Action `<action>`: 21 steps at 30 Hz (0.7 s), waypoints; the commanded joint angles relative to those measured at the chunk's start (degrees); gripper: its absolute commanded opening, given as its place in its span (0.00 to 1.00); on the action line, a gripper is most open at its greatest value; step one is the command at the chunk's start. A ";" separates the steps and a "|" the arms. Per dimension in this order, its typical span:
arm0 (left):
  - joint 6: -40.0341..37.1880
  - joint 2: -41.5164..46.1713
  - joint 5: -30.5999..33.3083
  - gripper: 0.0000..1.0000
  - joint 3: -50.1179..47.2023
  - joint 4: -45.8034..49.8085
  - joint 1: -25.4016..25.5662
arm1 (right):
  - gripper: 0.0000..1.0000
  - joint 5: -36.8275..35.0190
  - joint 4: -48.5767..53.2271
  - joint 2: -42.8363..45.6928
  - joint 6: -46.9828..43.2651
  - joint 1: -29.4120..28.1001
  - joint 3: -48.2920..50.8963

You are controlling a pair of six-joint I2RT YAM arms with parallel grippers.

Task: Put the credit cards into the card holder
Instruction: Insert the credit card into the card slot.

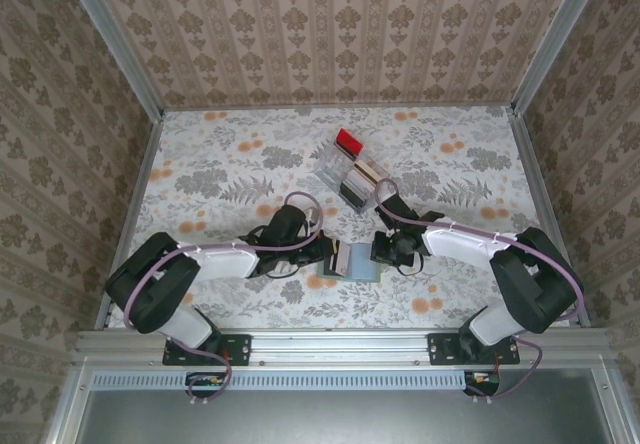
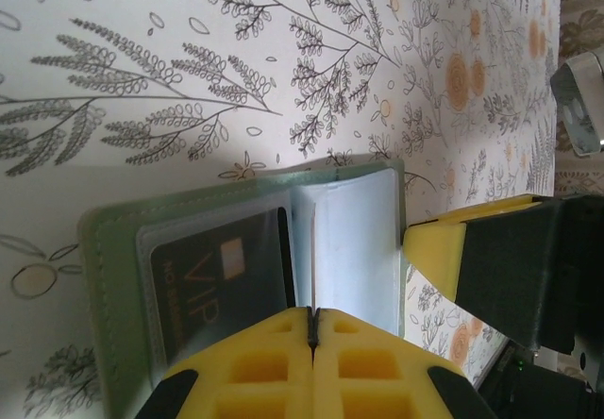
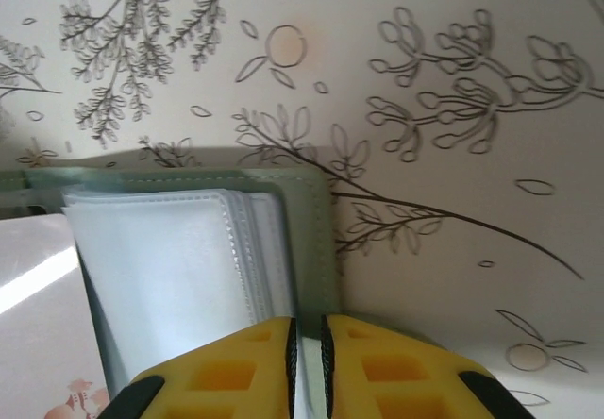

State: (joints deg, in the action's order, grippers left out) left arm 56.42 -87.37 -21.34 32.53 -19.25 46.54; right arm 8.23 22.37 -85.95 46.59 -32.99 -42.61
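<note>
Next, I let the pale credit card go from my left gripper inside the card holder's clear sleeve (image 1: pixel 360 261) (image 2: pixel 359 249) nearest my right gripper.
The sage green card holder (image 1: pixel 355 262) lies open on the floral table between my two grippers. In the left wrist view its cover (image 2: pixel 113 249) frames clear sleeves, and one sleeve holds a dark credit card (image 2: pixel 222 282) marked VIP. My left gripper (image 2: pixel 313 317) is shut on a pale pink card with a black stripe. My right gripper (image 3: pixel 307 329) pinches the near edge of the green cover (image 3: pixel 311 211) beside the stacked sleeves, jaws almost together. One of its yellow fingertips (image 2: pixel 434 249) touches the holder's right edge. More credit cards (image 1: pixel 360 182) stand in the tray.
A clear plastic tray (image 1: pixel 335 162) with a red end piece (image 1: pixel 348 142) sits behind the holder, mid-table. Metal rails edge the table at left, right and front. Patterned walls close in the back and sides. Both arms (image 1: pixel 225 259) (image 1: pixel 470 242) reach inward near the front.
</note>
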 commanded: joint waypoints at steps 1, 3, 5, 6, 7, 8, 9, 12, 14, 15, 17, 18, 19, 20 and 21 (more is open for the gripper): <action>-0.14 -1.97 -1.11 0.00 0.42 -5.69 0.61 | 0.19 -3.29 2.78 1.73 -0.61 0.12 1.19; 0.42 -3.07 -0.81 0.00 0.43 -6.09 0.82 | 0.18 -3.26 2.25 1.26 -0.46 0.12 1.63; 1.18 -4.20 -0.57 0.00 -0.05 -7.52 0.95 | 0.18 -3.02 1.57 0.55 -0.30 0.08 2.07; 1.52 -4.59 -0.49 0.00 -0.31 -7.86 1.07 | 0.18 -3.03 1.39 0.22 -0.23 0.12 2.24; 1.91 -5.17 -0.45 0.00 -0.45 -8.25 1.09 | 0.18 -3.04 1.08 -0.19 -0.12 0.12 2.46; 2.25 -5.78 -0.37 0.00 -0.67 -8.74 1.21 | 0.17 -3.13 0.82 -0.48 -0.01 0.12 2.74; 2.65 -6.17 -0.20 0.00 -1.05 -9.37 1.42 | 0.17 -3.12 0.45 -0.79 0.20 0.12 2.95; 3.84 -8.06 0.24 0.00 -1.43 -11.09 1.95 | 0.17 -2.72 -0.53 -1.54 0.50 0.12 3.58; 4.58 -9.39 -0.18 0.00 -1.33 -12.55 2.53 | 0.17 -2.64 -0.88 -1.67 0.69 0.03 3.91; 5.01 -9.81 -0.10 0.00 -1.38 -13.04 2.79 | 0.17 -2.69 -0.98 -1.75 0.78 0.03 4.10; 5.63 -10.10 0.66 0.00 -1.73 -13.50 3.46 | 0.17 -2.61 -1.55 -1.80 0.96 0.03 4.61; 5.71 -10.13 0.69 0.00 -1.77 -13.45 3.55 | 0.17 -2.68 -1.71 -1.74 1.14 0.03 4.80; 5.71 -10.02 0.66 0.00 -1.86 -13.33 3.65 | 0.17 -2.63 -1.99 -1.68 1.22 0.01 5.06; 5.56 -9.72 0.73 0.00 -1.95 -12.95 3.80 | 0.17 -2.57 -2.09 -1.75 1.35 0.03 5.16; 5.54 -9.43 0.98 0.00 -2.10 -12.35 3.75 | 0.17 -2.60 -2.15 -1.76 1.27 0.03 5.26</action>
State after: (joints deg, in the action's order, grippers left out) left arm 61.30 -96.40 -20.67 31.57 -32.69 49.43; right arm 6.68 20.75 -85.45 46.85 -32.99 -40.14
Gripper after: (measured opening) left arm 0.047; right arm 0.167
